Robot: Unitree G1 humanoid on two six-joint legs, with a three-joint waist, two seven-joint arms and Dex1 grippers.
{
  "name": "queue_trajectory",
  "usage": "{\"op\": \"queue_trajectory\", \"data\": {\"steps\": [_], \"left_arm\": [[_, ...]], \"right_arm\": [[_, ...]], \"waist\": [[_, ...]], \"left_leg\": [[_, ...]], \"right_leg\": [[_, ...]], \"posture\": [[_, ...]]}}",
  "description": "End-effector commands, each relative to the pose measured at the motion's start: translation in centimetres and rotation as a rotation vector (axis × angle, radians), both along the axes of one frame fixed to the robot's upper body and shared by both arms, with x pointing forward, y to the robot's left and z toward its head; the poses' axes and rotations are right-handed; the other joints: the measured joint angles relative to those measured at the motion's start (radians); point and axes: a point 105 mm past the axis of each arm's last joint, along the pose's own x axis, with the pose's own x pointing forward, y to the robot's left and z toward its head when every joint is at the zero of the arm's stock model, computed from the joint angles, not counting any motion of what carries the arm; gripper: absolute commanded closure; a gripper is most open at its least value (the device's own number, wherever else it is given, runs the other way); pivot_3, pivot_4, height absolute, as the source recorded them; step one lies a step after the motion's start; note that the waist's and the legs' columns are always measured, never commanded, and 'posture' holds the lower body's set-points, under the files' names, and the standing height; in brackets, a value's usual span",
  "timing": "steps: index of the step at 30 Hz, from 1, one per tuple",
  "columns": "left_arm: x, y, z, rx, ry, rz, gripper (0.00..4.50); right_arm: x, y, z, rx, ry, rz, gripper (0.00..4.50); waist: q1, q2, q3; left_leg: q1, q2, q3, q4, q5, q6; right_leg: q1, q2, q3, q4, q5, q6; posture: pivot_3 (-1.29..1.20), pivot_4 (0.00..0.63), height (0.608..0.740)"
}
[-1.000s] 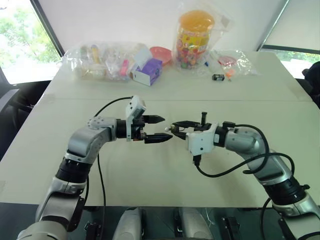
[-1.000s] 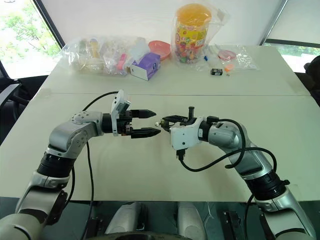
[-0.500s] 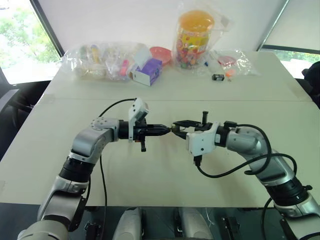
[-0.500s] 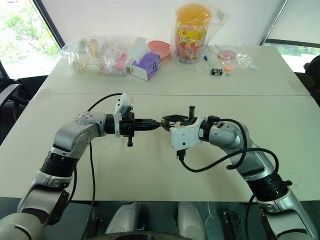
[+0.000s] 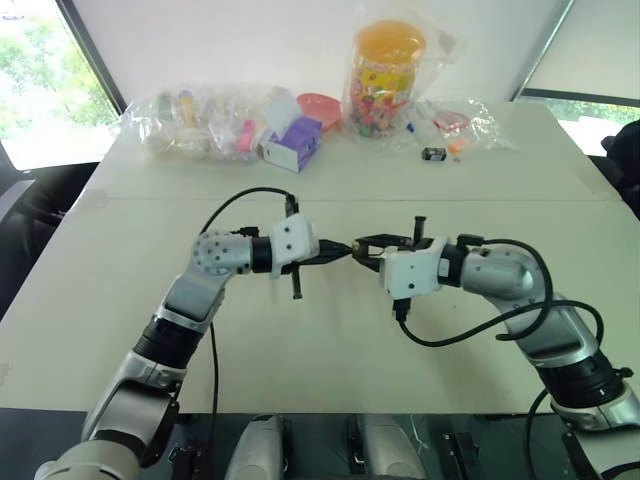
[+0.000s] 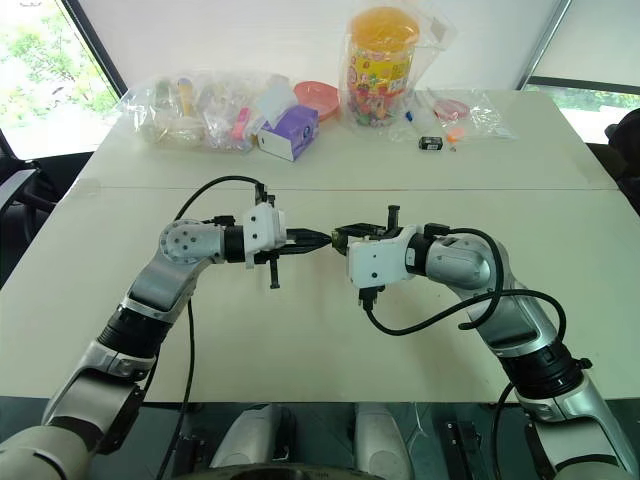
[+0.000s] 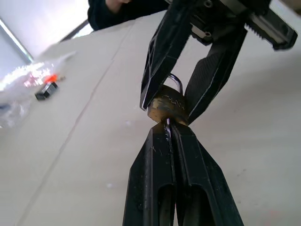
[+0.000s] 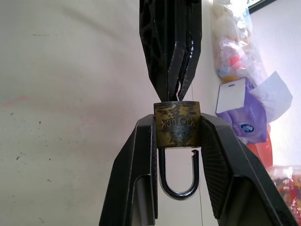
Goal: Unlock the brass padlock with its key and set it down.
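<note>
The padlock's open shackle points into the robot's right gripper, so next the left gripper lets go of the key, turns, and takes the padlock's body [image 8: 178, 125].
The brass padlock [image 8: 177, 123] is a small tarnished block with a dark shackle, held above the table between the two arms. My right gripper [image 5: 362, 245] is shut on its sides. A small gap shows between one shackle leg and the body in the right wrist view. My left gripper [image 5: 343, 249] meets it tip to tip and is shut on the key [image 8: 178, 95], a thin metal sliver running into the padlock's [image 7: 168, 104] underside. Most of the key is hidden between the left fingers [image 7: 155, 155].
Along the white table's [image 5: 330, 330] far edge lie clear bags of toys [image 5: 200, 125], a purple box [image 5: 295, 143], a red bowl [image 5: 322, 104], a bagged jar of sweets [image 5: 388, 68] and a small black object [image 5: 434, 154]. A person [image 7: 122, 7] sits beyond the table.
My left gripper went from open to shut at the padlock's underside. Its wrist then rolled and its tip shifted slightly right. The right gripper kept its hold on the padlock.
</note>
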Motion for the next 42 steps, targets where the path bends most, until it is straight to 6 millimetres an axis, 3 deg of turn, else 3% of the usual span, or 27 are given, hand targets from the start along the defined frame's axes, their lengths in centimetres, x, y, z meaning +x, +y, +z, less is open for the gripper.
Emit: {"op": "queue_trajectory", "data": {"steps": [1,4,6,10,13,19,24,34,37,41,42], "left_arm": [[-0.3,-0.4,1.9,-0.086,0.001,-0.014,4.44],[-0.5,0.3,1.4,-0.149,0.379,0.003,4.44],[-2.4,0.7,1.4,-0.137,0.618,-0.074,4.44],[-3.1,0.9,4.0,-0.311,0.88,-0.128,3.14],[-2.5,0.8,3.0,-0.305,0.897,-0.058,1.61],[-1.6,0.4,-0.3,-0.194,0.837,0.076,1.61],[-0.6,-0.2,-1.2,-0.218,0.838,0.111,1.61],[-0.2,-0.7,-1.1,-0.261,0.849,0.104,1.61],[-0.3,-0.7,-1.0,-0.27,0.857,0.096,2.4],[-0.6,-0.7,-1.3,-0.256,0.868,0.081,4.33],[-0.8,-0.7,-1.3,-0.251,0.874,0.075,4.45]], "right_arm": [[-1.0,1.3,0.2,-0.013,-0.006,0.081,3.8],[-1.0,1.1,0.2,-0.034,-0.014,0.084,3.8],[-1.0,1.1,0.1,-0.037,-0.015,0.084,3.8],[-1.0,0.9,0.0,-0.046,-0.014,0.083,3.8],[-0.9,0.8,0.1,-0.052,-0.018,0.082,3.8],[-0.9,0.8,0.3,-0.057,-0.028,0.083,3.8],[-0.9,0.9,0.3,-0.057,-0.031,0.086,3.8],[-1.0,0.8,0.3,-0.061,-0.028,0.083,3.8],[-1.1,0.8,0.3,-0.062,-0.027,0.083,3.8],[-1.1,0.8,0.3,-0.062,-0.027,0.081,3.8],[-1.1,0.7,0.3,-0.063,-0.027,0.081,3.8]], "waist": [[0.001,0.0,0.0],[0.001,0.0,0.0],[-0.002,0.0,0.0],[-0.001,0.0,0.001],[-0.001,0.0,0.001],[0.0,0.0,0.001],[0.001,0.0,0.0],[0.0,0.0,0.0],[0.001,0.0,0.0],[0.0,0.0,0.0],[0.0,0.0,0.0]], "left_leg": [[0.0,0.0,0.0,0.0,0.0,0.0],[0.0,0.0,0.0,0.0,0.0,0.0],[0.0,0.0,0.0,0.0,0.0,0.0],[0.0,0.001,-0.001,0.0,0.0,0.0],[0.0,0.0,-0.001,0.001,0.0,0.0],[0.001,0.0,-0.001,0.001,0.0,0.0],[0.001,0.0,-0.001,0.001,0.0,0.0],[0.0,0.0,-0.001,0.001,0.0,0.0],[0.0,0.0,-0.001,0.001,0.0,0.0],[0.0,0.0,-0.001,0.001,0.0,0.0],[0.001,0.0,-0.001,0.001,0.0,0.0]], "right_leg": [[0.0,0.0,0.0,0.0,0.0,0.0],[0.0,0.001,0.0,0.0,0.0,0.0],[0.0,0.001,0.0,0.0,0.0,0.0],[0.0,0.0,0.0,0.001,0.0,0.0],[0.001,0.0,0.0,0.0,0.0,0.0],[0.001,0.0,0.0,0.0,0.0,0.0],[0.001,0.0,0.0,0.0,0.0,0.0],[0.001,0.0,0.0,0.0,0.0,0.0],[0.001,0.0,0.0,0.0,0.0,0.0],[0.001,0.0,0.0,0.0,0.0,0.0],[0.001,0.0,0.0,0.0,0.0,0.0]], "posture": [[0.0,0.15,0.735],[0.0,0.15,0.735],[0.0,0.15,0.735],[0.0,0.15,0.735],[0.0,0.15,0.735],[0.0,0.15,0.735],[0.0,0.15,0.735],[0.0,0.15,0.735],[0.0,0.15,0.735],[0.0,0.15,0.735],[0.0,0.15,0.735]]}}
